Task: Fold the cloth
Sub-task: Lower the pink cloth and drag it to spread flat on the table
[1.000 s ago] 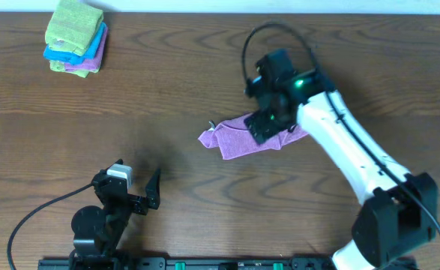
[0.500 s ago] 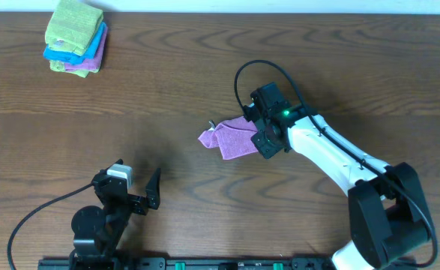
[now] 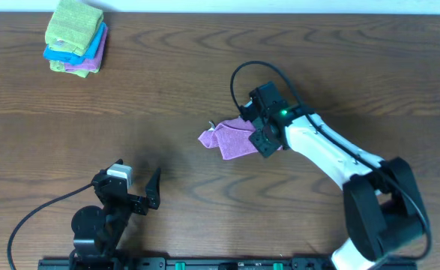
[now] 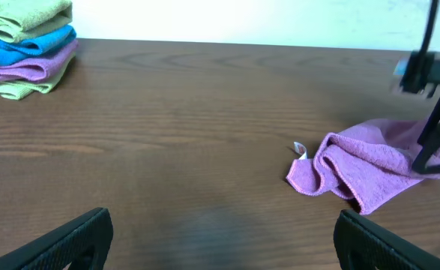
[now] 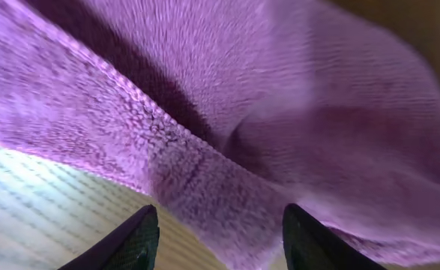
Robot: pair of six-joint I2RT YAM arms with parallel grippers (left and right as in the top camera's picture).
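Note:
The lilac cloth is crumpled over itself, so the robot's right gripper should grab the cloth's upper fold [image 5: 214, 196] and spread it toward the table's far edge before folding.
The lilac cloth [image 3: 231, 140] lies crumpled on the brown table, right of centre, with a small white tag at its left corner. It also shows in the left wrist view [image 4: 369, 161]. My right gripper [image 3: 267, 144] is low over the cloth's right part. In the right wrist view its fingers [image 5: 220, 240] are open and straddle a fold of the cloth [image 5: 264, 112], which fills that view. My left gripper [image 3: 141, 193] is open and empty near the table's front edge, well left of the cloth, and its fingers [image 4: 220, 240] frame bare table.
A stack of folded green, blue and purple cloths [image 3: 75, 37] sits at the far left corner; it also shows in the left wrist view [image 4: 25, 45]. A black cable loops above the right wrist [image 3: 242, 75]. The table's far edge runs along the top.
My right arm has come down and moved toward the front onto the cloth's right part. The cloth's left part and the left arm have not moved.

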